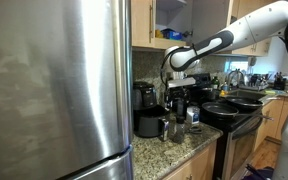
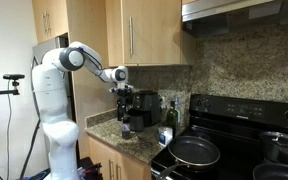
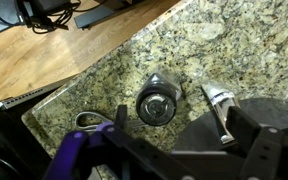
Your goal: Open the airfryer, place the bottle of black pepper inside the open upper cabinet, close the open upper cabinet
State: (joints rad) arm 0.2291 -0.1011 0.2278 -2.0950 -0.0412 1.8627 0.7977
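Next, I lower my gripper to the pepper bottle's dark cap (image 1: 180, 121) (image 3: 158, 104), between the scissors and the airfryer's silvery handle, and close it there.
In the wrist view I look straight down on the pepper bottle (image 3: 156, 103), a round dark cap standing upright on the speckled granite. My gripper (image 3: 180, 116) hovers above it, open and holding nothing. The bottle sits nearer the left finger (image 3: 120, 116). In both exterior views the gripper (image 1: 178, 88) (image 2: 124, 86) hangs over the counter in front of the black appliances. The airfryer (image 1: 149, 123) is the low black box; its basket seems pulled forward. The upper cabinet (image 1: 170, 20) stands open, with yellow and blue items on its white shelf.
A steel fridge (image 1: 54, 90) fills the foreground. A black stove with pans (image 2: 194, 150) adjoins the counter. Grey-handled scissors (image 3: 79, 122) and the airfryer's silvery handle (image 3: 217, 104) are beside the bottle. The counter edge drops to the wood floor (image 3: 44, 50). A green bottle (image 2: 170, 115) stands nearby.
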